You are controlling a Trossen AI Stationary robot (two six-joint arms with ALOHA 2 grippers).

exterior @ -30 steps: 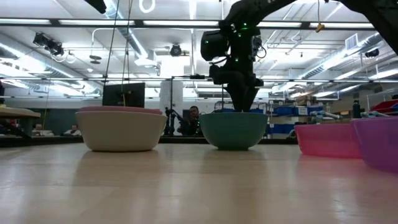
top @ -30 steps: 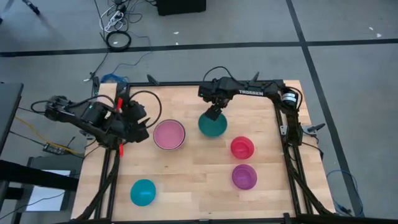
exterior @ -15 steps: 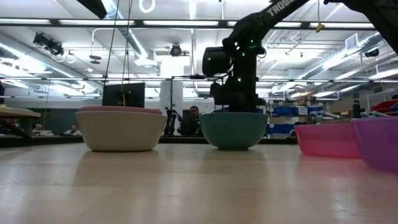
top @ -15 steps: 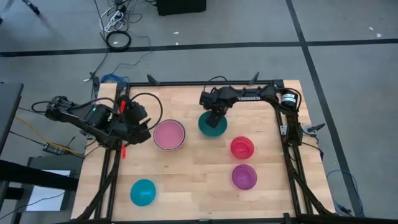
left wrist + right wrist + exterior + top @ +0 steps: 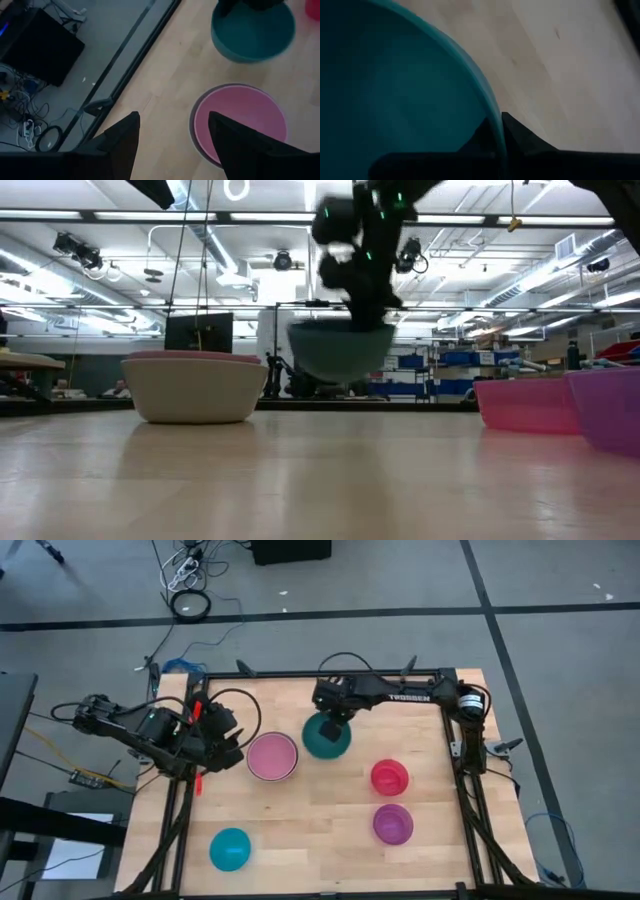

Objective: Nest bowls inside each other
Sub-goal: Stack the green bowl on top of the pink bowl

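I need to release the teal green bowl from my right gripper inside the pink bowl [image 5: 271, 757], nested in the white-grey bowl.
My right gripper [image 5: 335, 722] is shut on the teal green bowl [image 5: 326, 737], which hangs above the table [image 5: 340, 352] just right of the pink bowl [image 5: 272, 755]. The pink bowl is nested in the white-grey bowl [image 5: 195, 390], which rests on its base. A red bowl [image 5: 389, 777], a purple bowl [image 5: 393, 824] and a cyan bowl [image 5: 230, 849] stand apart on the table. My left gripper [image 5: 172, 142] waits open at the table's left edge, above and left of the pink bowl [image 5: 240, 120]. My right gripper pinches the teal bowl's rim [image 5: 487, 102] on the bowl's far side, one finger inside the bowl and one outside. The fingers come from above, pointing steeply down. The bowl hangs below them, open side up, lifted clear of the table.
The wooden table [image 5: 300, 830] has a black frame round its edges. Bare wood lies between the cyan bowl and the purple bowl at the near side. Cables and a coil lie on the floor beyond the far edge.
My right gripper has sunk onto the teal bowl's rim and shut on it. It has then risen and gone toward the table's left, toward the pink bowl. The teal bowl, which stood on the table, is now lifted clear.
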